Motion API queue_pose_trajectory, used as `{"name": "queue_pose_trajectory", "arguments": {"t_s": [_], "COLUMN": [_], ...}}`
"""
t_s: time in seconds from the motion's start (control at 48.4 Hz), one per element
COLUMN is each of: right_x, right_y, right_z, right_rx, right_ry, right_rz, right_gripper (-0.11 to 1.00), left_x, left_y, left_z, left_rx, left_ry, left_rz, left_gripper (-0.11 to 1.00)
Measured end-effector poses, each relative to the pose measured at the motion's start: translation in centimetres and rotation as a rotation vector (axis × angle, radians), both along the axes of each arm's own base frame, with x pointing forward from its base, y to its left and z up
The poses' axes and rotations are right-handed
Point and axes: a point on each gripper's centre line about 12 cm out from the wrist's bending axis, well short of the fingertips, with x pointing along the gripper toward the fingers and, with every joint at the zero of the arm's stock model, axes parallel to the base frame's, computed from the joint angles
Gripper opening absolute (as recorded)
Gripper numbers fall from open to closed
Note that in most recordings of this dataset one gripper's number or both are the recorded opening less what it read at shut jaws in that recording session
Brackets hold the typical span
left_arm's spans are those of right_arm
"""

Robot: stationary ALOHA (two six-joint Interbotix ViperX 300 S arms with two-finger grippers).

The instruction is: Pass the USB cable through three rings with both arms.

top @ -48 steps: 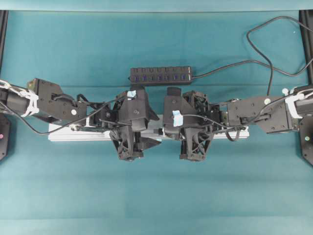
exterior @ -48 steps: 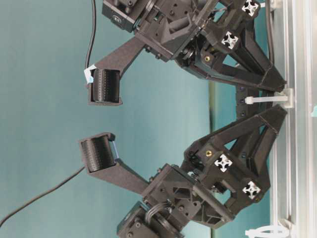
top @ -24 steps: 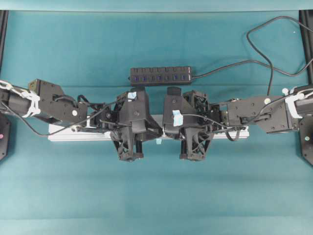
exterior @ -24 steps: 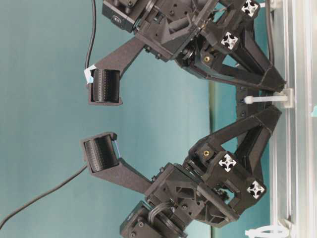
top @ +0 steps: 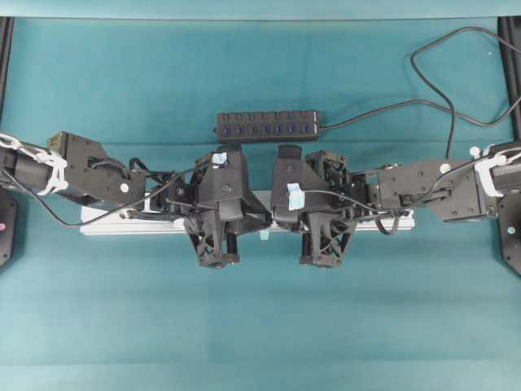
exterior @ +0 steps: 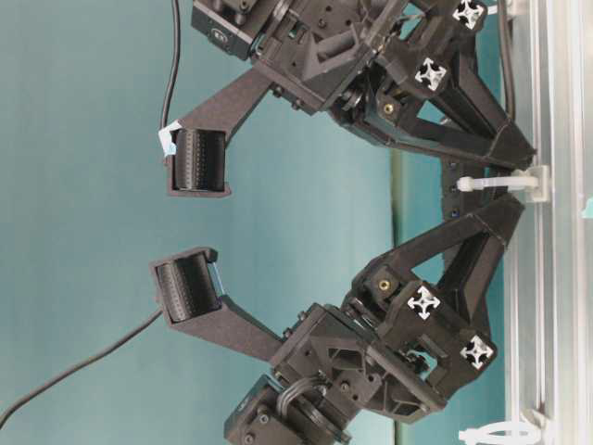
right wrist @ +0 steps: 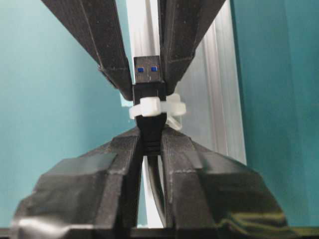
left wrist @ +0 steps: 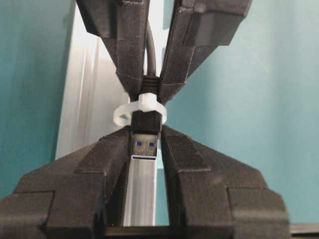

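I should open my right gripper, which holds the plug's neck behind the white ring, for my left gripper's pull, then take the neck past the ring (right wrist: 148, 72).
The USB cable's black plug (left wrist: 146, 119) sits through a white ring (left wrist: 130, 110) on the silver rail (left wrist: 84, 99), its metal tip (left wrist: 145, 143) poking out on my side. My left gripper (left wrist: 145, 138) is shut on that tip. From the other side of the ring, my right gripper (right wrist: 151, 138) is shut on the plug's ribbed neck (right wrist: 151, 130), with the cable (right wrist: 158, 189) trailing back between its fingers. In the table-level view both grippers meet at this ring (exterior: 505, 184), the left gripper (exterior: 512, 211) below it and the right gripper (exterior: 519, 156) above. Another ring (exterior: 496, 431) stands further along.
The rail (top: 122, 224) lies across the teal mat under both wrists. A black hub strip with blue sockets (top: 267, 125) lies just behind it, its cord (top: 423, 73) looping to the right. Black frame posts stand at both side edges.
My left gripper has closed from wide open onto the plug's tip, its wrist shifting slightly. The right gripper has kept its place and its hold.
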Motion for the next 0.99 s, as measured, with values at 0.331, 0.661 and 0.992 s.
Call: {"name": "queue_pose_trajectory", "arguments": {"t_s": [0.331, 0.661, 0.992], "right_x": [-0.5, -0.7, 0.0], "right_y": [0.0, -0.1, -0.4], "right_z": [-0.2, 0.5, 2.2], "right_rx": [-0.002, -0.002, -0.003], "right_ry": [0.047, 0.043, -0.006], "right_rz": [-0.003, -0.007, -0.014], "right_gripper": [0.53, 0.80, 0.80], "left_x": [-0.5, -2.5, -3.8], "left_y": [0.2, 0.2, -0.2], "left_z": [-0.4, -0.5, 0.9], "left_rx": [-0.003, -0.010, -0.011], "left_ry": [0.015, 0.034, 0.007], "left_rz": [0.008, 0.012, 0.005], "left_gripper": [0.23, 0.23, 0.23]}}
